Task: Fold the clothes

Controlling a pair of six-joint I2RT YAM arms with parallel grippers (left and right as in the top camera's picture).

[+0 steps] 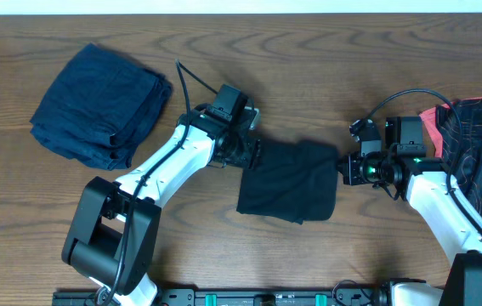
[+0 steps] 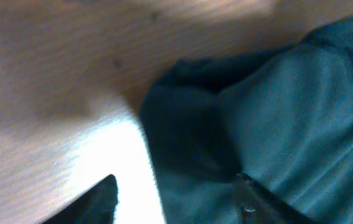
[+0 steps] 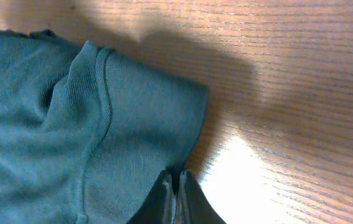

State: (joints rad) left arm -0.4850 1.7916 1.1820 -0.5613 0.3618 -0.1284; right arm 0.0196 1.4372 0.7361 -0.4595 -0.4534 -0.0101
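Note:
The dark teal shirt's near edge slants across the wood, so I should grip the shirt's side edge farther down [image 1: 245, 189] with my left gripper and pull it square.
A dark teal shirt [image 1: 287, 180] lies folded into a rough rectangle at the table's middle. My left gripper [image 1: 253, 153] is at its upper left edge. In the left wrist view its fingers [image 2: 176, 199] are spread apart, with the shirt's edge [image 2: 257, 112] lying between them and one finger over the cloth. My right gripper [image 1: 343, 167] is at the shirt's right edge. In the right wrist view its fingers [image 3: 177, 186] are pressed together on the hem of the cloth [image 3: 101, 124].
A folded navy garment [image 1: 100, 106] lies at the far left. A black-and-coral line-patterned garment [image 1: 479, 144] lies at the right edge beside my right arm. Bare wooden table [image 1: 309, 76] shows behind the shirt.

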